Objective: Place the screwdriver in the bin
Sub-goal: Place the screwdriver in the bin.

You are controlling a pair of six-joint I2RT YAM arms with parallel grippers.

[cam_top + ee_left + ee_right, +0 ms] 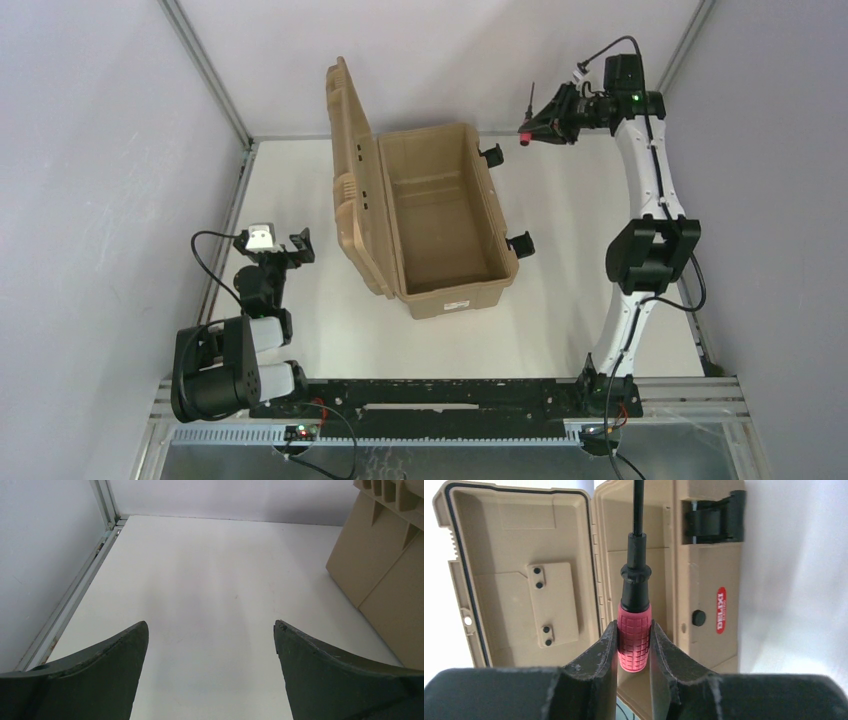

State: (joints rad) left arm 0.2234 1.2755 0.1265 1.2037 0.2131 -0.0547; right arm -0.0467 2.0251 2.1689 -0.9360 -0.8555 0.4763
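Observation:
The screwdriver will go down from my right gripper, and I will lay it flat on the middle of the bin's bottom (438, 215).
The bin (447, 276) is a tan case that stands open in the middle of the table, its ribbed lid (350, 170) raised on the left. My right gripper (537, 124) is high up to the right of the bin's far end, shut on the screwdriver (525, 133). In the right wrist view the fingers (606, 645) clamp the red handle (634, 637), and the black shaft points to the top edge, with the open bin (706, 570) behind it. My left gripper (290, 246) is open and empty, low to the left of the lid; it also shows in the left wrist view (211, 625).
Black latches (521, 243) stick out from the bin's right wall. The lid's ribbed back (380, 560) fills the right of the left wrist view. A metal frame rail (75, 592) runs along the table's left edge. White walls enclose the table.

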